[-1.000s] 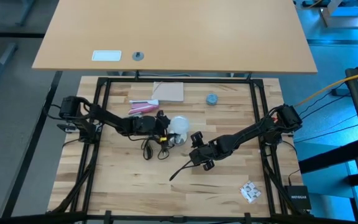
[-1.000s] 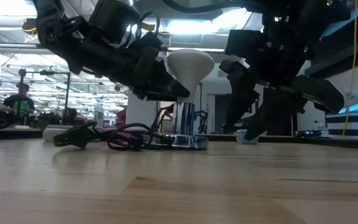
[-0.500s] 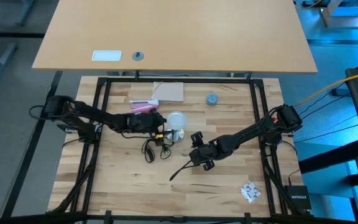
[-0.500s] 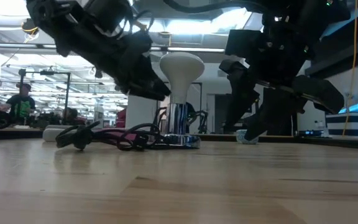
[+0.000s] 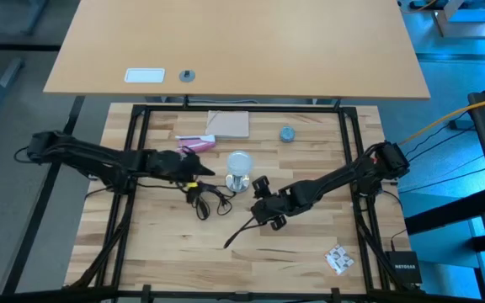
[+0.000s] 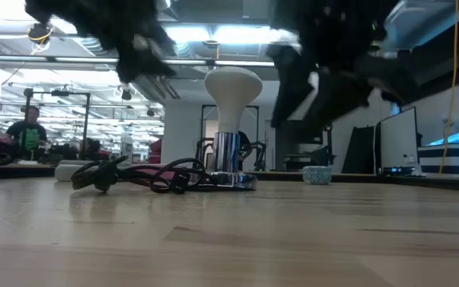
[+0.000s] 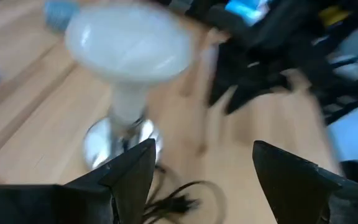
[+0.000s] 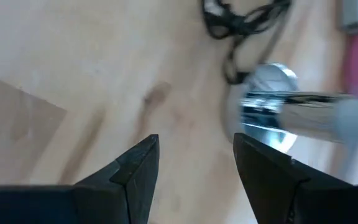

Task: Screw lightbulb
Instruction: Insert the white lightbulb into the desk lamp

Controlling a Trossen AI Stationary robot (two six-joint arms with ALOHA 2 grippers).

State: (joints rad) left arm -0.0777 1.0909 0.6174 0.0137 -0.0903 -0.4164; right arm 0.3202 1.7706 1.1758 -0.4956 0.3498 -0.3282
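Observation:
The fingers of my left gripper should next go to the white lightbulb's narrow neck (image 5: 238, 175) (image 7: 128, 103), just above the silvery socket, and close there.
The white lightbulb (image 5: 239, 159) stands upright in the silvery socket (image 5: 239, 180), whose round foot rests on the wooden table. In the low view the lightbulb (image 6: 232, 86) rises above the socket (image 6: 229, 158). My left gripper (image 5: 202, 168) hangs open to the bulb's left, clear of it. In its wrist view the lightbulb (image 7: 129, 45) and socket (image 7: 118, 142) lie ahead of the empty fingers. My right gripper (image 5: 258, 200) hovers open to the near right of the socket. In its wrist view the socket (image 8: 267, 112) is ahead of it.
The socket's black cord (image 5: 205, 200) lies coiled on the table, left of and nearer than the socket. A blue-grey cap (image 5: 287, 134), a tan pad (image 5: 228, 124) and a pink item (image 5: 194, 144) sit toward the far edge. A crumpled scrap (image 5: 338, 259) lies near right. A black frame (image 5: 346, 151) borders the table.
My left gripper has drawn back from the lightbulb toward the table's left edge and risen. The lightbulb and socket still stand upright. My right gripper has lifted a little.

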